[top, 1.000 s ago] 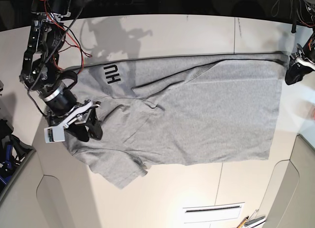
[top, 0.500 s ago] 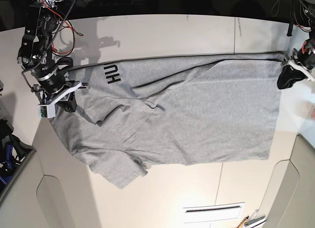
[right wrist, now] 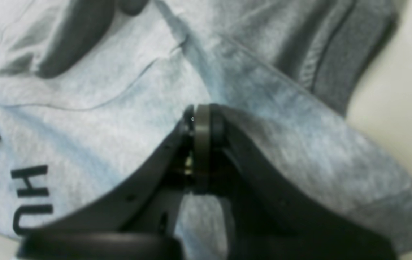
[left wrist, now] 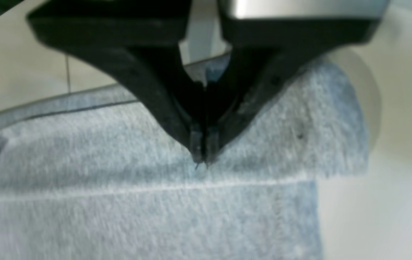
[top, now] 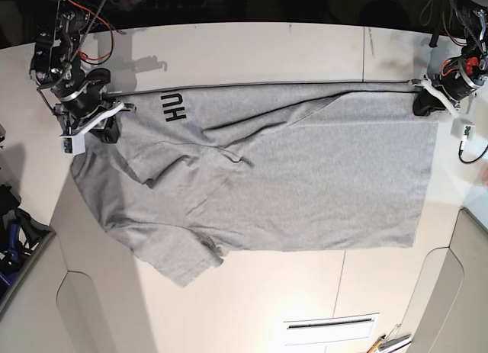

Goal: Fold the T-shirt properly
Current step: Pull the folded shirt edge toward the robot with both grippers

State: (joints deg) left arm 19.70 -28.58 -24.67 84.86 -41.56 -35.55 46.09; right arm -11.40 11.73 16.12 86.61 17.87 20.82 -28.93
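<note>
Next, my right gripper releases the T-shirt's fold on the white table (top: 86, 83) at the shirt's edge nearest me, close to the letters.
The heather-grey T-shirt (top: 305, 178) lies spread across the white table, doubled over along its edge nearest me, with black letters "HU" (top: 174, 107) showing near the collar end. One sleeve (top: 183, 261) sticks out at the far right. My right gripper (top: 109, 130) is shut on a fold of cloth at the shirt's right end; the right wrist view shows the jaws (right wrist: 200, 115) pinching grey fabric beside the letters (right wrist: 30, 196). My left gripper (top: 424, 103) is shut on the hem corner at the near left; its tips (left wrist: 202, 159) press together on the cloth.
The table (top: 252, 48) runs beyond the shirt on the far side and the near side. Beige panels (top: 99, 315) sit at both far corners. A white slotted plate (top: 330, 328) lies at the far edge. Red cables (top: 91, 33) hang by the right arm.
Both grippers moved toward the table's edge nearest me with cloth in them. The right gripper went from the sleeve area up to the collar end. The shirt's edge nearest me now lies straighter.
</note>
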